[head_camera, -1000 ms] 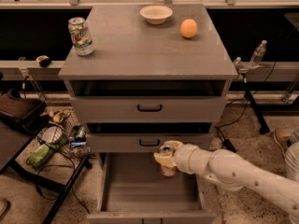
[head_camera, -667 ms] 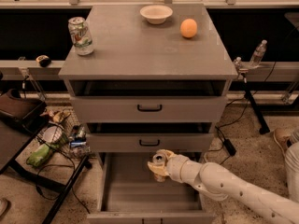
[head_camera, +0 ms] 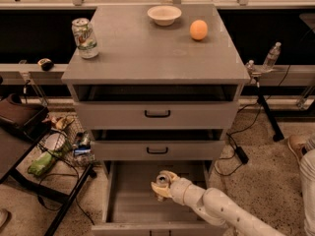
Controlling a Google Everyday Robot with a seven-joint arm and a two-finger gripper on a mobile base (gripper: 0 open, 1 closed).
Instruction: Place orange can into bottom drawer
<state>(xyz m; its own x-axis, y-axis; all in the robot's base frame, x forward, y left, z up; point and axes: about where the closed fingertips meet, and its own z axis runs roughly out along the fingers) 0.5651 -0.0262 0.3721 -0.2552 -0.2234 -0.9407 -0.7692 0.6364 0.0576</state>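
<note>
The orange can, now held above the drawer floor, will go down from my gripper onto the bottom drawer's grey bottom point(head_camera: 150, 206), halfway across and toward that drawer's front panel.
The bottom drawer point(head_camera: 128, 200) of the grey cabinet is pulled out, its plain grey inside showing. My gripper point(head_camera: 161, 185) reaches in from the lower right on a white arm and hangs over the drawer's middle. It is shut on the orange can point(head_camera: 162, 180), of which mainly the silver top and a bit of brown side show between the pale fingers. The can is held above the drawer floor, tilted slightly.
On the cabinet top point(head_camera: 142, 48) stand a white-and-green can point(head_camera: 84, 38), a white bowl point(head_camera: 164, 14) and a round orange fruit point(head_camera: 199, 30). Two upper drawers with black handles point(head_camera: 157, 114) sit shut. A black stand with clutter point(head_camera: 49, 151) is at left; cables and a bottle point(head_camera: 271, 56) are at right.
My gripper has moved left and down with the can, from just under the middle drawer's front to over the open bottom drawer.
</note>
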